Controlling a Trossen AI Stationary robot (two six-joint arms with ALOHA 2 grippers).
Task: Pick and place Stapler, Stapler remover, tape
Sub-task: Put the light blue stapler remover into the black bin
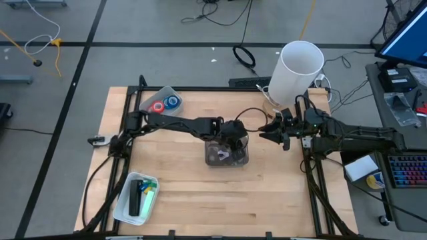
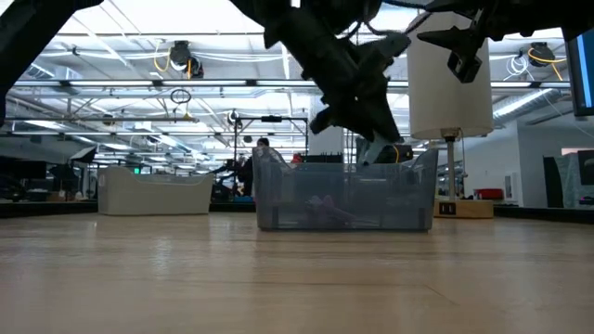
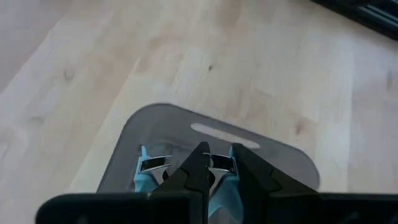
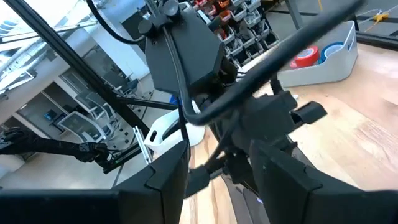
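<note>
I need to release the stapler remover from my left gripper in the clear grey bin [image 1: 237, 145] [image 3: 166, 177], just past the small purplish thing.
My left gripper [image 1: 235, 139] reaches to the table's middle and hangs over a clear grey bin [image 1: 208, 159], shut on a light-blue stapler remover [image 3: 219, 186] with metal jaws. The bin holds something small and purplish [image 2: 325, 209]. A red tape roll [image 1: 157, 106] and a blue one [image 1: 173, 101] lie in a tray [image 1: 164, 92] at the far left. The stapler [image 1: 136, 195], black and green, lies in a white tray [image 1: 125, 212] at the near left. My right gripper [image 1: 272, 135] waits level at the right, open, nothing between its fingers. My left gripper pinches one light-blue wing of the stapler remover [image 3: 221, 165] between its two fingers; the other wing [image 3: 149, 168] sticks out beside one finger [image 3: 193, 174]. The fingers slant down from the table's left. The remover hangs lifted clear above the bin's floor [image 3: 161, 124].
A tall white cylinder [image 1: 299, 70] stands at the far right, behind my right gripper. A black frame [image 1: 127, 127] runs along the table's edges. Bare wood lies near the front edge [image 1: 233, 200]. A keyboard and boxes [image 1: 407, 170] sit beyond the right edge.
</note>
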